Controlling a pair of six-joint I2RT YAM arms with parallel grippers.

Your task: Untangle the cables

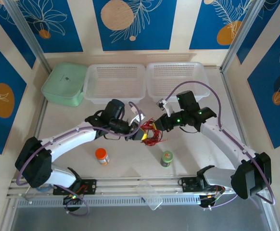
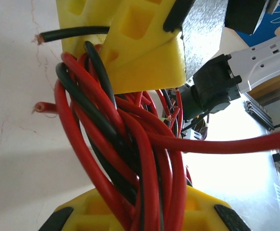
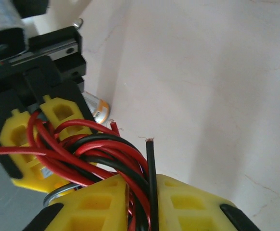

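The same thick bunch of cables is pinched by both my grippers close together, so my left gripper will open, move back and grab red strands (image 1: 151,141) farther from my right gripper.
The cables (image 1: 153,136) are a tangled bunch of thin red and black wires at the middle of the table, hanging between my two grippers. My left gripper (image 1: 139,134) is shut on the bundle; in the left wrist view the red and black strands (image 2: 130,134) run down between its yellow fingertips (image 2: 147,204). My right gripper (image 1: 155,126) grips the other side. In its wrist view a black wire and red wires (image 3: 101,149) are pinched in the narrow slit of the right gripper (image 3: 147,202). Two frayed wire ends stick out free.
Two white mesh baskets (image 1: 115,83) (image 1: 176,79) and a green lidded box (image 1: 65,84) stand along the back. An orange-capped bottle (image 1: 102,156) and a green bottle (image 1: 167,158) stand in front of the tangle. A clear plastic piece (image 1: 149,195) lies on the front rail.
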